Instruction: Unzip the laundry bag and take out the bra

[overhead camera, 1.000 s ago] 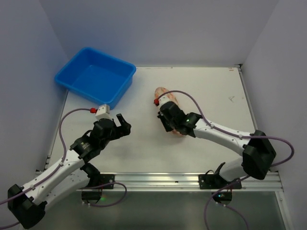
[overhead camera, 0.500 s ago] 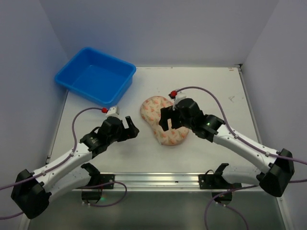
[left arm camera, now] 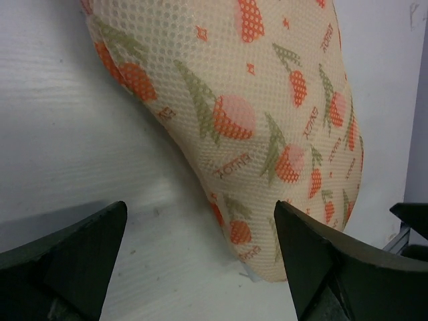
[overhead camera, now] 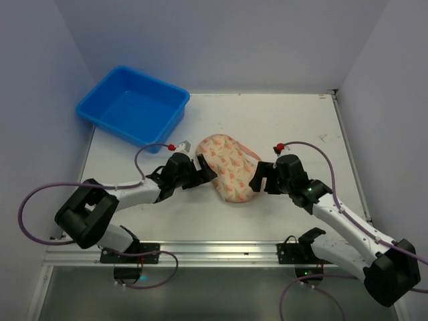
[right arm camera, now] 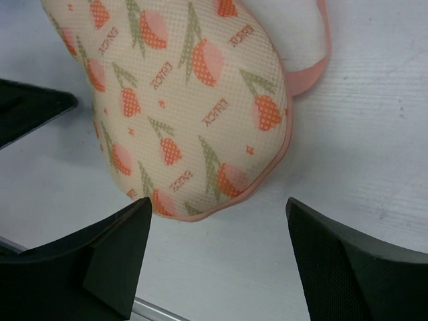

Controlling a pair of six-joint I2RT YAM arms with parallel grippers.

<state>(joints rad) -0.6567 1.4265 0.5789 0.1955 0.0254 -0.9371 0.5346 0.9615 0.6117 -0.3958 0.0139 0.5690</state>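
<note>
The zipper pull is tucked under the laundry bag's near tip, so next my left gripper pinches the bag's edge (left arm camera: 218, 215) before my right gripper takes the pull.
The laundry bag (overhead camera: 227, 167), cream with an orange-pink floral print and pink edging, lies flat on the white table between my two grippers. Its pink loop (overhead camera: 251, 152) sticks out at the far right side. My left gripper (overhead camera: 204, 168) stands open at the bag's left edge, and in the left wrist view the bag (left arm camera: 254, 120) fills the space just ahead of the left gripper (left arm camera: 200, 207). My right gripper (overhead camera: 257, 179) is open just right of the bag, with nothing between its fingers. In the right wrist view the bag (right arm camera: 180, 100) lies just beyond the right gripper (right arm camera: 219, 204). The bra is hidden.
A blue plastic tub (overhead camera: 134, 105) stands at the back left of the table. The metal rail (overhead camera: 221, 251) with the arm bases runs along the near edge. Grey walls close in the left, right and back.
My right gripper has opened, let go of the bag and drawn back to the right. The bag now lies flat. My left arm has reached right to the bag's left edge.
</note>
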